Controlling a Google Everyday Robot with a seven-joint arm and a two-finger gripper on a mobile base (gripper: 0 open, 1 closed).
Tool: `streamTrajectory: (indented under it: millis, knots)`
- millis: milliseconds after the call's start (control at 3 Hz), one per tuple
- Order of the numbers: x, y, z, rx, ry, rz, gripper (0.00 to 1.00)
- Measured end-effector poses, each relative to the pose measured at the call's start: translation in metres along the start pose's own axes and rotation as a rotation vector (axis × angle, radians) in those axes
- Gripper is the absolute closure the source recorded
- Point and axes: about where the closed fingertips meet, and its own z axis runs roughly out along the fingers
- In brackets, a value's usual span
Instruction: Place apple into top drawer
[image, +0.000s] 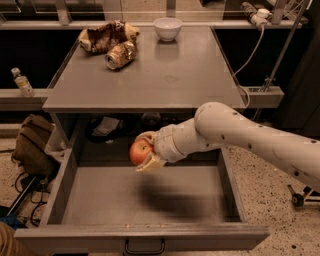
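Next, I release the apple, now in the air above the drawer, on the drawer's grey bottom, toward the back (140, 175), in line with the dark handle.
The red-orange apple (140, 151) is held in my gripper (146, 151), whose pale fingers (151, 163) close around it from the right. The white arm reaches in from the right edge. The apple hangs in the air over the back part of the open top drawer (145, 200), above its flat bare grey bottom. The drawer is pulled out toward the camera, with its dark handle (144, 247) at the front.
On the grey tabletop (150, 75) stand a white bowl (167, 27), a crushed drink can (121, 54) and a crumpled bag (105, 35). A bottle (22, 81) sits on a left ledge. A brown bag (32, 145) lies on the floor at left.
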Motion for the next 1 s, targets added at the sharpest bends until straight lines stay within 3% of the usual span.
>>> streamTrajectory:
  millis: [333, 667, 1000]
  knots:
    - [0.001, 0.002, 0.002, -0.008, 0.001, 0.001, 1.00]
    - [0.032, 0.017, 0.037, -0.060, 0.002, 0.051, 1.00]
    - [0.069, 0.037, 0.078, -0.108, 0.040, 0.053, 1.00]
